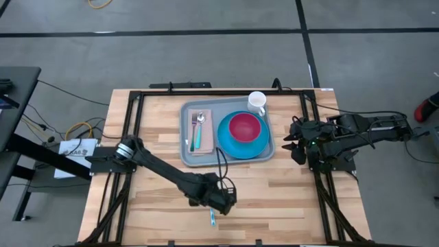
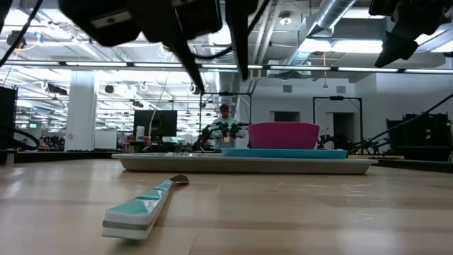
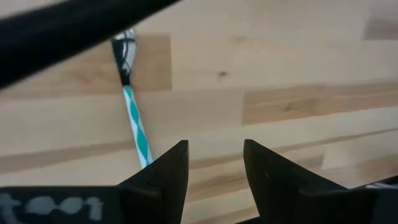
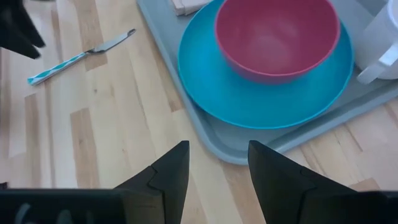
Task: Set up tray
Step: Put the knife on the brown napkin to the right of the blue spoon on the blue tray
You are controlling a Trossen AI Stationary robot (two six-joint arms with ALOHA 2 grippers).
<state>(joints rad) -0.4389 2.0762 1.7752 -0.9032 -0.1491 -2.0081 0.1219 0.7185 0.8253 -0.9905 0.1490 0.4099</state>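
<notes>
I will next move my left gripper to the knife near the table's near edge and close it on the middle of its teal-and-white striped handle [image 1: 212, 216] [image 3: 142, 144].
The grey-blue tray [image 1: 186, 130] lies flat on the wooden table, toward its far side. It carries a tan napkin [image 1: 200, 145] with cutlery [image 1: 197, 130] on it, a round blue plate [image 1: 241, 147] holding a pink bowl [image 1: 244, 127], and a white cup [image 1: 256, 102]. A knife [image 1: 212, 219] with a teal-and-white striped handle [image 3: 135, 124] lies flat on the table near the near edge. My left gripper [image 3: 214, 146] hovers open just above and beside the knife [image 2: 141, 205], touching nothing. My right gripper [image 4: 217, 149] waits open, raised, to the right of the tray [image 4: 224, 140].
Black frame rails [image 1: 137, 116] run along the table's left, right and far sides. Bare wood [image 1: 274, 199] lies between the tray and the near edge. In the low view the room beyond the table shows, with a person [image 2: 224, 113] far behind it.
</notes>
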